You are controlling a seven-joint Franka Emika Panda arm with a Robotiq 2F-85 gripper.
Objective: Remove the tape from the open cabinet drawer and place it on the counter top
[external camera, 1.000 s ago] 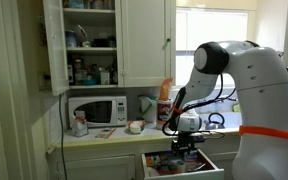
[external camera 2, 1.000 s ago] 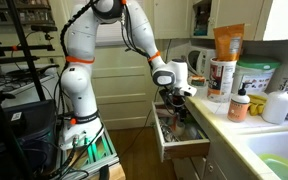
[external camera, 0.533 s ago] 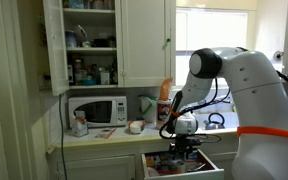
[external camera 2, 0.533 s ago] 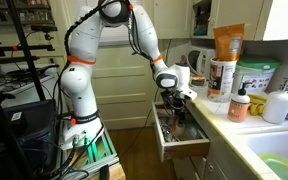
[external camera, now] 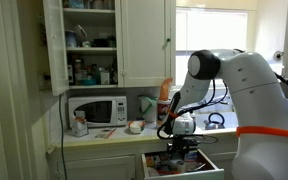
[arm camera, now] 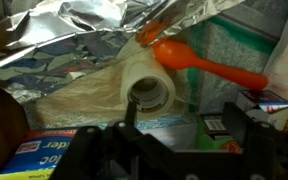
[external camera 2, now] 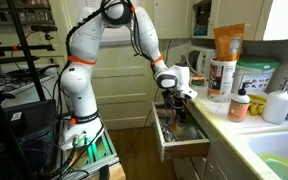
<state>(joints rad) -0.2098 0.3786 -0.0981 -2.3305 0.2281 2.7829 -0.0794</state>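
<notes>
One finger of the robot's gripper is over the tape's core hole and the gripper is already open, so the robot should lower it next, then close it on the roll (arm camera: 148,74) and lift the roll out of the drawer.
The tape (arm camera: 147,86) is a pale, translucent roll lying in the open white cabinet drawer (external camera: 206,168), among foil and boxes. My gripper (arm camera: 184,122) is open just above it. Its left finger stands in front of the roll's core hole and its right finger is well off to the right. In both exterior views the gripper (external camera: 181,144) (external camera 2: 176,104) reaches down into the drawer (external camera 2: 182,150); the tape can be seen just below it. The pale counter top (external camera: 102,137) (external camera 2: 236,130) runs above the drawer.
In the drawer lie an orange plastic spoon (arm camera: 206,64), crumpled foil (arm camera: 74,35) and small boxes (arm camera: 46,155). On the counter stand a microwave (external camera: 96,110), a kettle (external camera: 146,105), bottles and tubs (external camera 2: 224,62). An upper cupboard door (external camera: 54,45) hangs open.
The arm's elbow has shifted slightly to the left in an exterior view. The gripper stays low in the drawer with hardly any movement.
</notes>
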